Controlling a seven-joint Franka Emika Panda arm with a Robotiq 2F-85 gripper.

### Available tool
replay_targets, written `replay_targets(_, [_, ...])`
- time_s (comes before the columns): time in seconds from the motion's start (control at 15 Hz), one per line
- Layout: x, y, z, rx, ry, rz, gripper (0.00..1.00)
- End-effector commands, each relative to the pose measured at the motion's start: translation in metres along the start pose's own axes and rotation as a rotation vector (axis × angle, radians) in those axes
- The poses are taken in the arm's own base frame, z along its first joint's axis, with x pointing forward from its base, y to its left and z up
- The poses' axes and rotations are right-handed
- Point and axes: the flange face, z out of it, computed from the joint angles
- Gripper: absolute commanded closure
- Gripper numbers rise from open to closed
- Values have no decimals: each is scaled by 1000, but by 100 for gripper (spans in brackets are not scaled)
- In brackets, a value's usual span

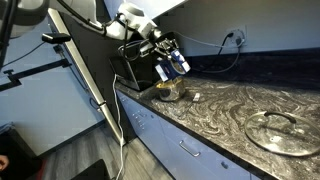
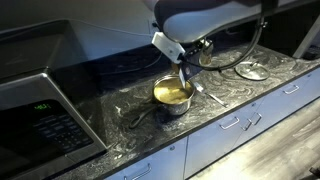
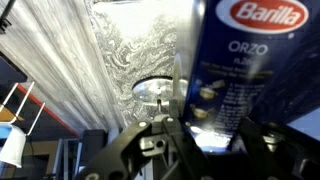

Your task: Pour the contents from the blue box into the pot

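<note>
Next, my gripper puts the blue box down on the marbled counter (image 1: 212, 105) between the pot and the glass lid.
My gripper (image 1: 168, 58) is shut on the blue box (image 1: 176, 64), a dark blue Barilla Orzo carton, and holds it tilted just above the pot (image 1: 168, 92). The wrist view shows the carton (image 3: 245, 60) filling the right side between the fingers (image 3: 195, 140). In an exterior view the pot (image 2: 172, 94) is small, round and silvery, shows yellow inside, and has a dark handle pointing to the counter's front. The gripper (image 2: 190, 50) hangs over its far rim there, and the box is mostly hidden behind it.
A flat round glass lid with a knob (image 1: 283, 130) lies on the marbled counter (image 1: 230, 105) away from the pot, and it also shows in other views (image 2: 253, 71) (image 3: 155, 92). A black microwave (image 2: 40, 110) stands at the counter's end. Cables run along the back wall.
</note>
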Motion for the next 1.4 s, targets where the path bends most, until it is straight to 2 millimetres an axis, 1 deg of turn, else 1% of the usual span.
replay_targets(0.0, [39,0,-2,-20,-168,38,86])
replay_targets(0.27, [81,-2,1,-22,-372,85,86])
replay_targets(0.4, [104,0,5,-19,-451,120,86])
replay_targets(0.53, [124,3,13,-18,-519,155,86])
replay_targets(0.67, [142,9,25,-19,-574,199,86])
replay_targets(0.87, [170,21,54,-23,-656,297,86])
replay_targets(1.0, [186,31,78,-24,-712,384,86])
replay_targets(1.13, [198,44,106,-32,-765,474,86])
replay_targets(1.33, [205,64,153,-52,-850,593,86])
